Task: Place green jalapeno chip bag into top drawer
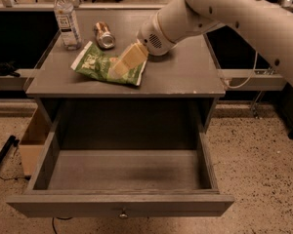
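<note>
Next, I grip the green jalapeno chip bag's middle (108,66), between its ends.
The green jalapeno chip bag (100,65) lies flat on the grey table top (185,77), left of centre. My gripper (122,63) reaches in from the upper right on the white arm and hangs over the bag's right part, its tan fingers (129,58) pointing down-left at the bag. I cannot tell whether it touches the bag. The top drawer (122,172) is pulled fully open below the table, empty inside, with a small round knob (122,214) on its front.
A clear water bottle (66,19) stands at the table's back left. A silver can (105,35) lies on its side behind the bag. The white arm (224,13) covers the back right of the table. A cardboard box (33,143) sits on the floor at the left.
</note>
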Controlling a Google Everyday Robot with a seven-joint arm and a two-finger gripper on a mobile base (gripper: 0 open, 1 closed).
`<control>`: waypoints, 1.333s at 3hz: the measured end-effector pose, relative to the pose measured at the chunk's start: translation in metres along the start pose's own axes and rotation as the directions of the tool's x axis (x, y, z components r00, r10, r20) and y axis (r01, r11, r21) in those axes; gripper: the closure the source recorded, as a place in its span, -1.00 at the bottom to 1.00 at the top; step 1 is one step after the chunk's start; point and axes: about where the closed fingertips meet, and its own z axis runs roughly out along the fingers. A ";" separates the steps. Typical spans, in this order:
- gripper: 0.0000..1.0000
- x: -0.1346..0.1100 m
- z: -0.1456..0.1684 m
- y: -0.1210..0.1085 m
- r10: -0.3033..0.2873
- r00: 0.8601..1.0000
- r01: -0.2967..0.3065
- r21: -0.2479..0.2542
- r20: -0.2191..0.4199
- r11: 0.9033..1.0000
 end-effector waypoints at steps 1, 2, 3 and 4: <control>-1.00 0.002 0.002 -0.001 0.005 1.000 -0.005 0.008 0.001 1.000; -1.00 0.007 0.026 -0.009 0.030 1.000 -0.030 0.005 -0.006 1.000; -1.00 0.006 0.055 -0.017 0.033 0.999 -0.033 -0.009 -0.015 0.999; -1.00 0.006 0.080 -0.024 0.037 0.999 -0.037 -0.024 -0.022 0.999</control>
